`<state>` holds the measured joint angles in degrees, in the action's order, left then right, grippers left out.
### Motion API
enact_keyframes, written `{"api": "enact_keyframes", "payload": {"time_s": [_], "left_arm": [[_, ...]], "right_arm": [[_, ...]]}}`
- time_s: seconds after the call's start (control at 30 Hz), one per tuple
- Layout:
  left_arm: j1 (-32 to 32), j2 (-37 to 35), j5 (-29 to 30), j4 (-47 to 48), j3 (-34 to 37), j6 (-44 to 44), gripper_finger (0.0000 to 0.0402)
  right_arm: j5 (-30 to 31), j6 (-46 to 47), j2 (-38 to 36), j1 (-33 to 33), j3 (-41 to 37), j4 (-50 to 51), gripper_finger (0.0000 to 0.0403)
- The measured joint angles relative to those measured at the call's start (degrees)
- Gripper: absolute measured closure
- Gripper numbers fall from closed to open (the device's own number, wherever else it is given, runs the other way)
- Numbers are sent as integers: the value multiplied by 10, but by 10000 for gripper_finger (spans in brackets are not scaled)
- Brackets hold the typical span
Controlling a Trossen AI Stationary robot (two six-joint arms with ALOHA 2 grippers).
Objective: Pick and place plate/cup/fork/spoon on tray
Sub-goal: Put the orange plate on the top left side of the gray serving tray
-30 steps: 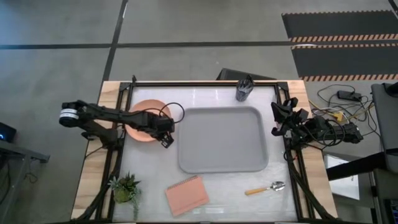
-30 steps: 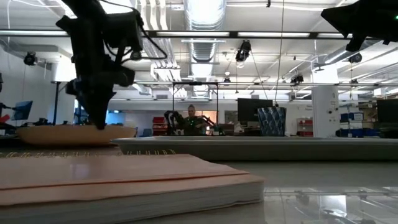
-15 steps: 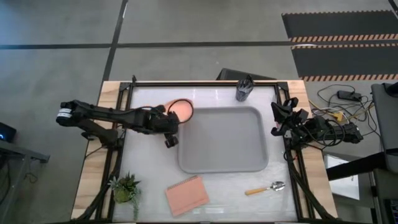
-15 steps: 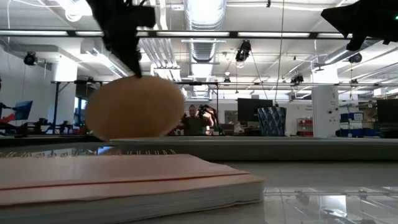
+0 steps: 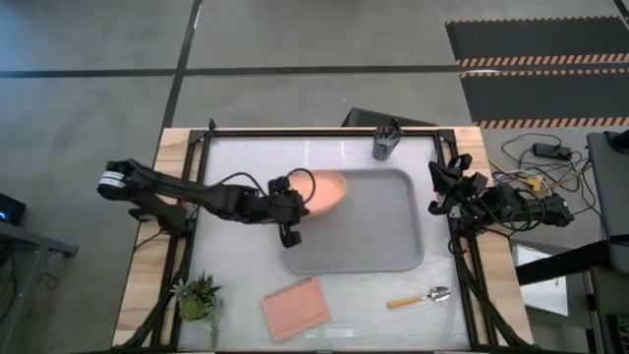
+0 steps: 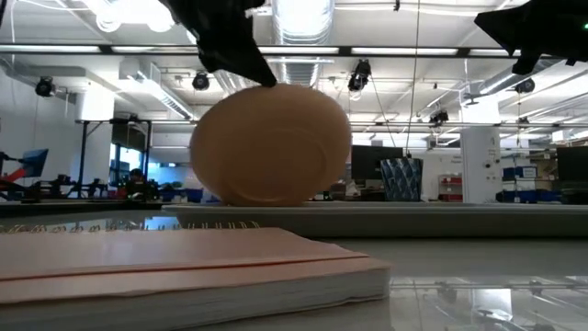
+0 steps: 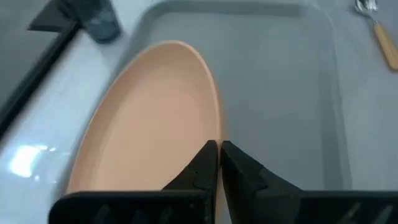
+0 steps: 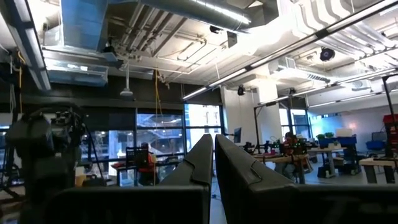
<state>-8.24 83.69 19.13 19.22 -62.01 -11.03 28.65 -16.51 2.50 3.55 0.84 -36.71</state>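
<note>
My left gripper is going to release the salmon-orange plate, now steeply tilted over the tray, setting it free on the light-grey tray's half (image 5: 329, 212) away from my right gripper.
The salmon-orange plate (image 5: 324, 192) is steeply tilted over the far left part of the light-grey tray (image 5: 364, 231). My left gripper (image 5: 301, 196) is shut on the plate. It also shows in the left wrist view (image 7: 217, 155). In the low view the plate (image 6: 271, 145) hangs under the gripper (image 6: 246, 64). The dark cup (image 5: 384, 144) stands on the table beyond the tray's far edge. The orange-handled spoon (image 5: 421, 297) lies near the front right. The fork does not show. My right gripper (image 5: 438, 187) waits shut at the table's right edge. My left gripper pinches the plate's rim (image 7: 217, 132) between its two fingers. The fingers come from the table's left, slanting down. The held rim is uppermost (image 6: 266, 85), and the plate hangs below it, steeply tilted. Whether its lower rim touches the tray, I cannot tell.
A salmon-pink notebook (image 5: 295, 307) lies at the near edge, filling the low view's foreground (image 6: 184, 267). A small potted plant (image 5: 200, 297) stands at the near left corner. The tray's middle and right part (image 7: 292, 93) is bare.
My left gripper has lifted the plate off the table at the left and carried it toward the table's right, over the tray's left part. The plate has tipped from lying flat to standing steeply on edge below the fingers.
</note>
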Motion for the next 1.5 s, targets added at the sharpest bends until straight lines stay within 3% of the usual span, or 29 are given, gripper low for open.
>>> {"api": "enact_keyframes", "payload": {"time_s": [0.47,1.1,1.3,1.5], "left_arm": [[-2,107,-99,-148,1,-7,401],[1,150,-99,-148,1,-52,401],[2,150,-125,-149,1,-68,401],[2,150,-132,-149,5,-87,355]], "right_arm": [[0,-7,0,0,0,-1,394],[0,-6,0,0,0,-1,394],[0,-6,0,0,0,-1,394],[0,-6,0,0,0,-1,394]]}}
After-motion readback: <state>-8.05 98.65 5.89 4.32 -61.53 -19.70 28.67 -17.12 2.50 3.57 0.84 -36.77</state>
